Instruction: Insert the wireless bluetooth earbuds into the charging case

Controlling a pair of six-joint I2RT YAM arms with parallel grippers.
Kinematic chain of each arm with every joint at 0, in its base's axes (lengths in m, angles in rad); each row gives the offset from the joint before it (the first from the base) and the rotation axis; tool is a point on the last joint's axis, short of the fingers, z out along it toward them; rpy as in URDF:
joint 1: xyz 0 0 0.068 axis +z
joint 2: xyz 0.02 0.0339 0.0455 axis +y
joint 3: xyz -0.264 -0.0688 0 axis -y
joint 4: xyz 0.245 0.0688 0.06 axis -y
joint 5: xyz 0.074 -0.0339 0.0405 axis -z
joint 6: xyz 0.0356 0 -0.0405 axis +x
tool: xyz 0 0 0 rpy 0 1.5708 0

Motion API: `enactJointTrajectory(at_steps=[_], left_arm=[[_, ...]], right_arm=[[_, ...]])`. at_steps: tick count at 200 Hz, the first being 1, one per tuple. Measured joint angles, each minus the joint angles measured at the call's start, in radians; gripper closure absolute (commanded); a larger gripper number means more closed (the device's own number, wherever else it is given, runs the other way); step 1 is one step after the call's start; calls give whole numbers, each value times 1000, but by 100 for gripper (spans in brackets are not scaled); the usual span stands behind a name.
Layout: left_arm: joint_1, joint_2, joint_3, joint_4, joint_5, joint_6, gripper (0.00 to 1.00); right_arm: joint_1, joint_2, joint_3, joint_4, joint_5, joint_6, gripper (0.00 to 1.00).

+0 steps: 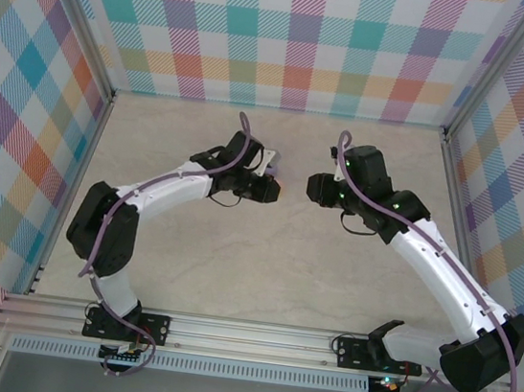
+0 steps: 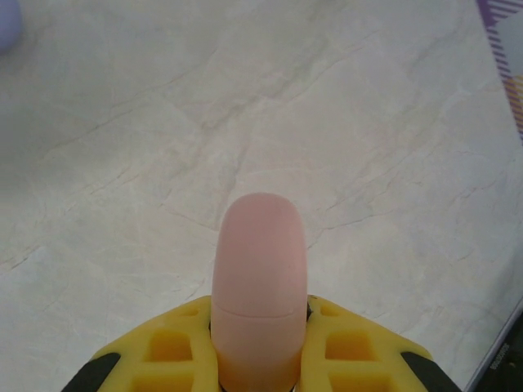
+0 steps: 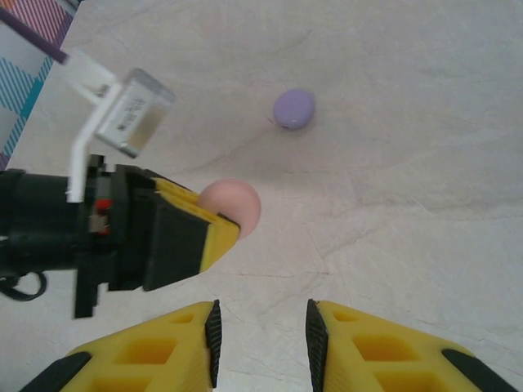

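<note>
My left gripper is to let go of the pink charging case next, setting it on the marble just this side of the purple object (image 1: 275,210).
My left gripper (image 2: 260,314) is shut on a pink, egg-shaped charging case (image 2: 260,261), which sticks forward past the yellow fingers. A seam runs across the case and its lid is closed. From the right wrist the same pink case (image 3: 235,204) pokes out of the left gripper (image 3: 214,227), a little above the table. My right gripper (image 3: 261,331) faces it from close by, open, with nothing between its black pads (image 3: 213,339). In the top view the two grippers (image 1: 271,186) (image 1: 314,185) meet near the table's middle. The earbuds are out of view.
A purple rounded object (image 3: 293,109) lies on the marble table (image 3: 409,204) beyond the pink case; its edge also shows (image 2: 6,24) from the left wrist. A small white block on a bracket (image 3: 131,110) belongs to the left wrist. Checkered walls (image 1: 293,36) enclose the table.
</note>
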Motion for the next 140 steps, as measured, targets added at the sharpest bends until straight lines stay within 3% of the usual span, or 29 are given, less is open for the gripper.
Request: enactJointTrajectory(at_steps=[94,140], left_arm=[[18,222,42,9,96,-67,99],[25,273,43,31,110,-91,89]], right_arm=[[0,0,-4,-8,-7,-21,65],[0,0,-21,-11,-6,-23,64]])
